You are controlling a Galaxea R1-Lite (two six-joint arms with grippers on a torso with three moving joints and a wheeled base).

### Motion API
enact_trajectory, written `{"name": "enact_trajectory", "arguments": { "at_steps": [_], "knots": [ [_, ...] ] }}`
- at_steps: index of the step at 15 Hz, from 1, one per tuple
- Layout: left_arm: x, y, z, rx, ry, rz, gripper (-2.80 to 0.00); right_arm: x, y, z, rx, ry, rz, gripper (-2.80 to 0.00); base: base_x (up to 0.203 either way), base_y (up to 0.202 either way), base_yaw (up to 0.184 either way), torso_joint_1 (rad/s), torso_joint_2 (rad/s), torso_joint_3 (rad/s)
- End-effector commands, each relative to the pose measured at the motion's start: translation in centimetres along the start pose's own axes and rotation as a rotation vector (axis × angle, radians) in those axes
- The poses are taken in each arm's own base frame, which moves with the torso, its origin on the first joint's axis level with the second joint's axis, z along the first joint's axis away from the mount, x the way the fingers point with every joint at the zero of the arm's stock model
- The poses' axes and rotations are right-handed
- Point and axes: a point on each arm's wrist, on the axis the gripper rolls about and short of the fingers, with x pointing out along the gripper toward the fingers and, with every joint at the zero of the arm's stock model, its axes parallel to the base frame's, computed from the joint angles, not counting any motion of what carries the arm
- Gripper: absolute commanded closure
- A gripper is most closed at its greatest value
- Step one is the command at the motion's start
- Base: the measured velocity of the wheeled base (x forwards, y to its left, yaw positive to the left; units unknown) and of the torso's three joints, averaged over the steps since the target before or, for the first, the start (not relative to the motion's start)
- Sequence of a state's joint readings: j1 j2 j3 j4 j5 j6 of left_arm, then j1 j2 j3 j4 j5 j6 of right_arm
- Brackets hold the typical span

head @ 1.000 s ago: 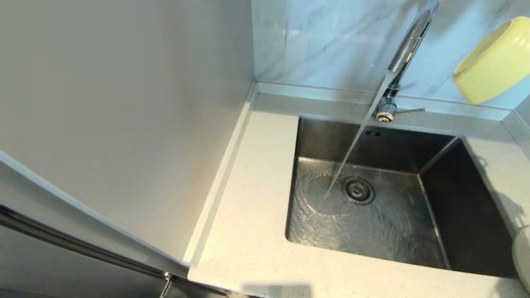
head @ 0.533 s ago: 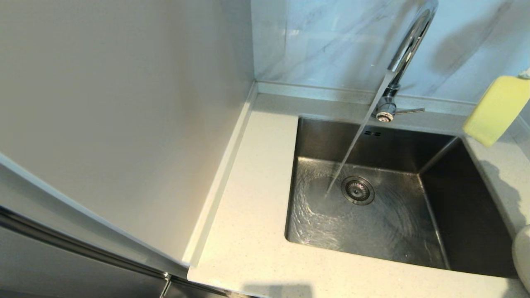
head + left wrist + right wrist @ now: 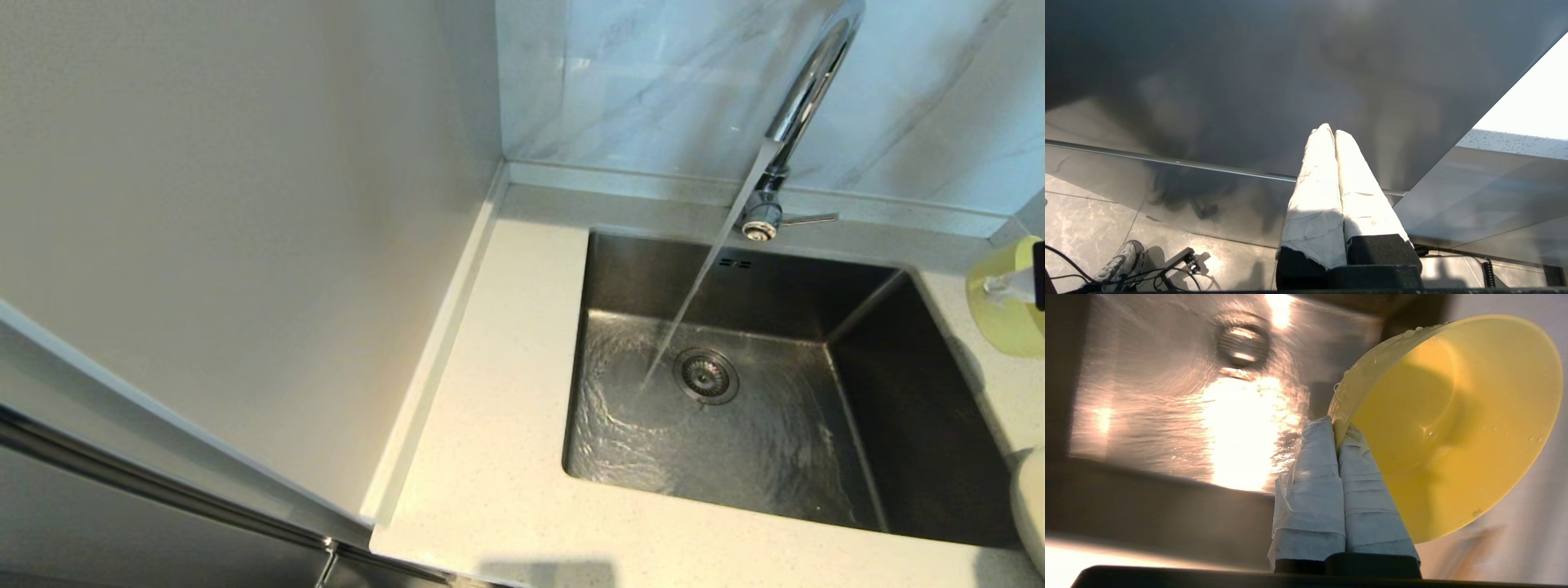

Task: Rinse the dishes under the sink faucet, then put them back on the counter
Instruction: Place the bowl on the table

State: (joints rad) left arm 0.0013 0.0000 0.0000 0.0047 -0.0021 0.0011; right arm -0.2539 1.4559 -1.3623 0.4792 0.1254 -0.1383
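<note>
The pale-yellow bowl, now tilted over the counter beside the sink, will be released by my right gripper on the counter (image 3: 1022,342) next to the sink, in between the cream-white plate and the marble tiles.
My right gripper (image 3: 1338,426) is shut on the rim of the pale-yellow bowl (image 3: 1453,424), which is wet and tilted. In the head view the bowl (image 3: 1002,304) hangs at the far right edge, over the counter (image 3: 506,425) just right of the sink (image 3: 767,425). The chrome faucet (image 3: 804,90) runs a stream of water onto the basin floor beside the round drain (image 3: 705,376). A cream-white plate edge (image 3: 1030,506) shows at the lower right. Chopsticks are out of view. My left gripper (image 3: 1329,130) is shut and empty, parked low beside a cabinet front.
A grey wall panel (image 3: 245,245) stands along the counter's left side. Marble tiles (image 3: 653,82) rise behind the low back edge. The faucet's side lever (image 3: 812,218) points right. Cables and a shoe (image 3: 1122,257) lie on the floor below the left arm.
The bowl moved down and to the right, from high by the wall tiles to low over the right counter, now mostly out of the head view. Water keeps running.
</note>
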Motion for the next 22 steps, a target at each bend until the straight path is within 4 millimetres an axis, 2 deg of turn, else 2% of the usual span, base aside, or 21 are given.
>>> {"name": "enact_trajectory", "arguments": {
  "at_steps": [1,4,6,8,11,17,22],
  "knots": [
    [0.0,0.0,0.0,0.000,0.000,0.001,0.00,3.5,0.0,-0.7,-0.216,0.102,-0.063,0.00,0.000,0.000,0.000,0.000,0.00,0.000],
    [0.0,0.0,0.0,0.000,0.000,0.001,0.00,7.5,-0.2,-1.4,-0.250,0.025,-0.099,0.00,0.000,0.000,0.000,0.000,0.00,0.000],
    [0.0,0.0,0.0,-0.001,0.000,0.001,0.00,10.8,-0.8,-2.4,-0.262,0.057,-0.225,0.00,0.000,0.000,0.000,0.000,0.00,0.000],
    [0.0,0.0,0.0,-0.001,0.000,0.001,0.00,12.6,-1.4,-2.0,-0.260,0.068,-0.287,0.00,0.000,0.000,0.000,0.000,0.00,0.000],
    [0.0,0.0,0.0,0.000,0.000,0.001,0.00,13.2,-2.9,-0.6,-0.243,0.056,-0.392,0.00,0.000,0.000,0.000,0.000,0.00,0.000],
    [0.0,0.0,0.0,0.000,0.000,0.001,0.00,14.3,-4.9,-0.5,-0.241,0.121,-0.458,0.00,0.000,0.000,0.000,0.000,0.00,0.000],
    [0.0,0.0,0.0,0.000,0.000,0.000,0.00,15.8,-5.3,-0.8,-0.239,0.149,-0.477,0.00,0.000,0.000,0.000,0.000,0.00,0.000]
  ]
}}
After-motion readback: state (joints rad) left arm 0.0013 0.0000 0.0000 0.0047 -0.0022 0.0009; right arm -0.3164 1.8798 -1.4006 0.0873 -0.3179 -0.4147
